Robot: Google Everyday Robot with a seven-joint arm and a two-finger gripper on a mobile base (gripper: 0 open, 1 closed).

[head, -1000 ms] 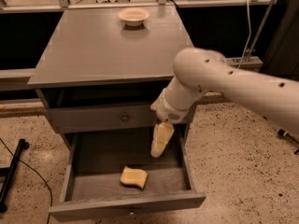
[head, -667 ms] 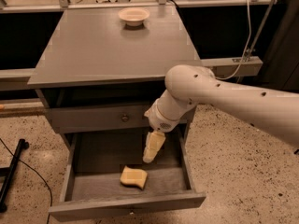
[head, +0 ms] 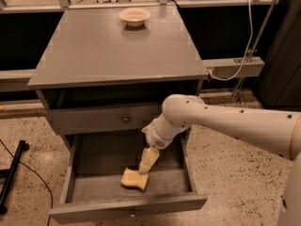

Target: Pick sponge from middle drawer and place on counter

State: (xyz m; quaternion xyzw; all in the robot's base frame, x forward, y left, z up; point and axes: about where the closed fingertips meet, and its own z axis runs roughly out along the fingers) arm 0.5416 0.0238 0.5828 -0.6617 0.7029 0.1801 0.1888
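Note:
The robot's gripper will next grab the pale yellow sponge by the end [head: 145,177] nearest the white arm, inside the open middle drawer.
The pale yellow sponge [head: 131,180] lies on the floor of the open middle drawer [head: 94,173], near its front centre. My gripper [head: 145,167] hangs from the white arm [head: 225,124], which reaches in from the right. The gripper points down into the drawer, and its tip is at the sponge's right upper edge; whether it touches I cannot tell. The grey counter [head: 117,51] is above, at the top of the cabinet.
A round cream bowl [head: 134,16] stands at the back of the counter. The knobbed drawer [head: 103,119] above the open one is closed. A black pole [head: 11,173] and a cable lie on the speckled floor at the left. A white cable and rail are at the right.
My gripper has moved left and down inside the drawer, from above the drawer's right part to the sponge's edge. The sponge has not moved.

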